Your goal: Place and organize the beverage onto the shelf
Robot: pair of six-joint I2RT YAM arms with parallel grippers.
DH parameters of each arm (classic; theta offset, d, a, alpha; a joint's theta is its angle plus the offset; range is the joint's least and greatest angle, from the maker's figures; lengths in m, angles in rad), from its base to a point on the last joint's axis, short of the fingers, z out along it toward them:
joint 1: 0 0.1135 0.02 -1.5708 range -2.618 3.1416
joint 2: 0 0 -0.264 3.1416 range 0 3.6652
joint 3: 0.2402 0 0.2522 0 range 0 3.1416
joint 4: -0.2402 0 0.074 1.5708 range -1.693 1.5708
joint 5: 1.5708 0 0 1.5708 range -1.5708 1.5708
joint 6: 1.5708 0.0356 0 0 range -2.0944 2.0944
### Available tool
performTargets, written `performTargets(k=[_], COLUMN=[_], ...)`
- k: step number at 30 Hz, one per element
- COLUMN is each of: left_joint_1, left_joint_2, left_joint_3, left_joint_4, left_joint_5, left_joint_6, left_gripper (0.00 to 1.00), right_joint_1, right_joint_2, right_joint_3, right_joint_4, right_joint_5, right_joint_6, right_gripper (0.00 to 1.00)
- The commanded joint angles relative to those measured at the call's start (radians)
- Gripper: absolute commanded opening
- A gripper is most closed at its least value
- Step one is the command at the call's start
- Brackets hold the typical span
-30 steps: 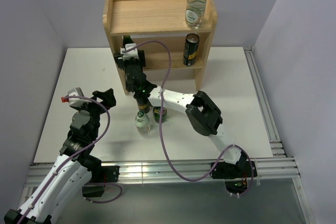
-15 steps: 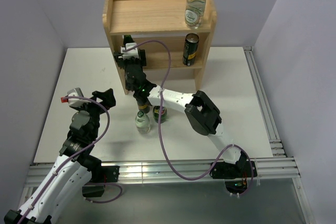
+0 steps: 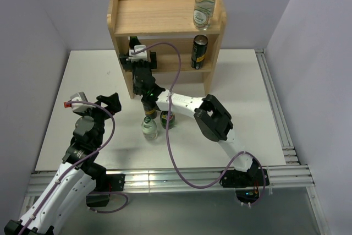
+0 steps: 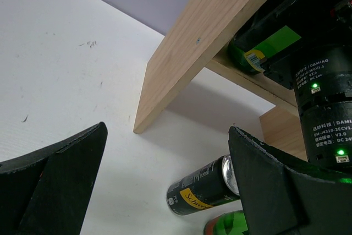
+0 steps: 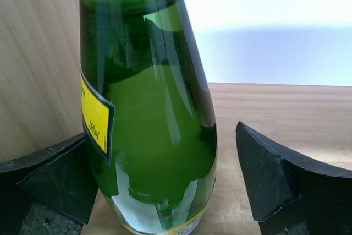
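The dark green bottle on the table beside the can is next, and my right gripper should go to it and close on that bottle's body (image 3: 168, 118).
The wooden shelf (image 3: 154, 17) stands at the back of the table. A clear bottle (image 3: 203, 10) stands on its top board at the right, and a dark can (image 3: 199, 52) on the lower board. My right gripper (image 3: 138, 58) reaches into the lower tier at the left. Its jaws are open on either side of a dark green bottle (image 5: 148, 108) that stands upright on the board (image 5: 275, 108); the right finger is clear of the glass. My left gripper (image 3: 102, 105) is open and empty at the left of the table. On the table are a clear bottle (image 3: 148, 126), a dark green bottle (image 3: 167, 119) and a can (image 4: 206, 186).
The shelf's left side panel (image 4: 203, 42) rises just beyond the left gripper (image 4: 165, 191). The right arm (image 3: 212, 116) stretches across the table's middle above the loose drinks. A purple cable (image 3: 173, 81) loops over it. Metal rails (image 3: 275, 108) run along the right edge.
The right wrist has shifted slightly to the right inside the lower tier. The left arm and the drinks on the table have not moved.
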Motion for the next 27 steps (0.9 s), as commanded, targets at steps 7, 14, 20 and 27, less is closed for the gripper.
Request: performTargets(k=[7, 14, 20, 27], left_joint_1=[-0.003, -0.003, -0.004, -0.004], left_joint_2=[0.0, -0.014, -0.032, -0.025], left_joint_3=[0.008, 0.011, 0.008, 0.008], left_joint_4=[0.018, 0.007, -0.003, 0.001], left_joint_5=[-0.013, -0.018, -0.021, -0.017], left_joint_6=[0.012, 0.014, 0.014, 0.012], left_gripper=[0.99, 0.99, 0.99, 0.99], right_joint_1=[0.035, 0.069, 0.082, 0.165], right_joint_2=[-0.152, -0.194, -0.201, -0.355], right_joint_3=[-0.115, -0.156, -0.169, -0.371], right_joint_4=[0.14, 0.172, 0.172, 0.318], right_joint_5=[-0.008, -0.008, 0.008, 0.096], right_joint_6=[-0.037, -0.083, -0.089, -0.177], right_gripper=[1.0, 1.0, 1.0, 1.0])
